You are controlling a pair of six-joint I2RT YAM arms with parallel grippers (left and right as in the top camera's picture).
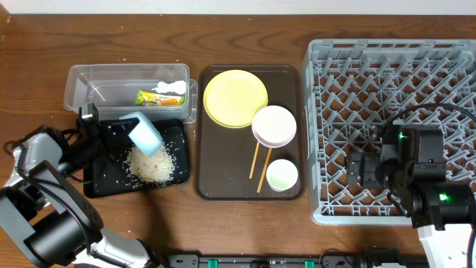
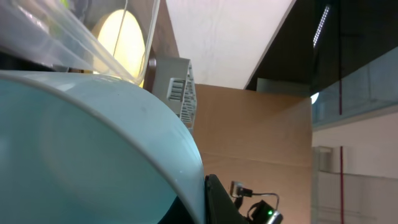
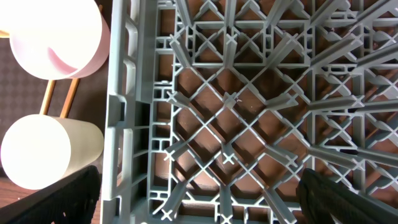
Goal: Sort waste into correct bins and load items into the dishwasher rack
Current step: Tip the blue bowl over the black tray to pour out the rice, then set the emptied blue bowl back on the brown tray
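Note:
Next, my left gripper lets go of the light blue bowl on the brown serving tray's near corner (image 1: 224,167), beside the chopsticks.
My left gripper (image 1: 123,125) is shut on the rim of the light blue bowl (image 1: 143,134), which it holds tilted above the black tray (image 1: 100,182). Rice-like scraps (image 1: 152,164) lie in that tray. The bowl (image 2: 81,149) fills the lower left of the left wrist view, with one finger (image 2: 224,205) against its rim. A green-and-yellow wrapper (image 1: 158,97) and a white tissue (image 1: 169,87) lie in the clear tub (image 1: 82,82). My right gripper (image 1: 363,170) hangs open over the left part of the grey rack (image 1: 387,67), nothing between its fingers (image 3: 348,199).
A brown serving tray (image 1: 216,190) between the bins and the rack holds the yellow plate (image 1: 235,97), the white bowl (image 1: 274,125), the small cup (image 1: 282,175) and the chopsticks (image 1: 256,160). The cup (image 3: 43,152) sits just outside the rack's left wall (image 3: 118,124).

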